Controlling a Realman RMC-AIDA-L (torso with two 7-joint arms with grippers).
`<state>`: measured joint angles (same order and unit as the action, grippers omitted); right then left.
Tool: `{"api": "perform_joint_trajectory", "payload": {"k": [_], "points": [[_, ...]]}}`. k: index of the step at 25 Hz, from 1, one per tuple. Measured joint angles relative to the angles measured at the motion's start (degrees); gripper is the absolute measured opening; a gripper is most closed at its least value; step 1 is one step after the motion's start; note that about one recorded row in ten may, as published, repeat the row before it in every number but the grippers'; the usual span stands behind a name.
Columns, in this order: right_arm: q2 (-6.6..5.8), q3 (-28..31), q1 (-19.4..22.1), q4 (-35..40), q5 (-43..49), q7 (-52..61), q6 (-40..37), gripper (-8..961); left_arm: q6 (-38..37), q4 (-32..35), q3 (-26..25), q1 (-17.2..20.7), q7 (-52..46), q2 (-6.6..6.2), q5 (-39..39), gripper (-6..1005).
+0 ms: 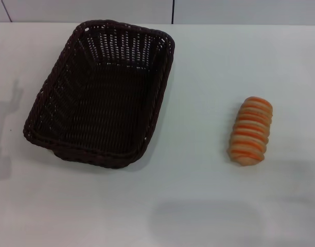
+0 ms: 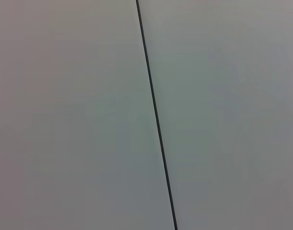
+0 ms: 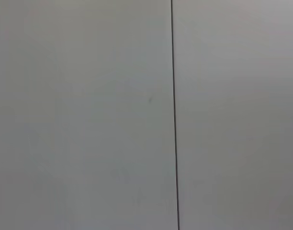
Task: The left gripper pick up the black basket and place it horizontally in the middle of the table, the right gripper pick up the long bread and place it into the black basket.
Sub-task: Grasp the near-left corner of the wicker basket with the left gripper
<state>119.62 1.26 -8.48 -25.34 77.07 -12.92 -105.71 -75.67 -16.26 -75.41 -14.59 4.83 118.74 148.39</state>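
Note:
Next, I close my left gripper on the middle of the black basket's long rim (image 1: pixel 56 74), on the side that is farthest away from the long bread.
The black basket (image 1: pixel 103 95) is a large dark woven wicker basket. It lies empty on the left half of the white table (image 1: pixel 198 206), with its long side running from near to far and slightly slanted. The long bread (image 1: pixel 251 131) is a small tan loaf with orange ridges. It lies on the table's right half, well apart from the basket. Neither gripper shows in any view. Both wrist views show only a plain pale surface with a thin dark seam.
A grey wall panel with a dark vertical seam (image 1: pixel 173 11) stands behind the table's far edge. Faint shadows fall on the table at the left edge and near the front.

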Motion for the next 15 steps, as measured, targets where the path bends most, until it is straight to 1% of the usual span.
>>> {"api": "perform_joint_trajectory", "payload": {"k": [11,15], "points": [[0.06,0.0,0.1,-0.1,0.0,0.0,-0.2,845,-0.3,-0.2,0.0,0.3,-0.4,0.01,0.1,800],[0.01,-0.3,0.1,-0.1,0.1,0.0,-0.4,845,-0.3,-1.9,0.6,0.7,-1.0,-0.23,0.3,800]]}}
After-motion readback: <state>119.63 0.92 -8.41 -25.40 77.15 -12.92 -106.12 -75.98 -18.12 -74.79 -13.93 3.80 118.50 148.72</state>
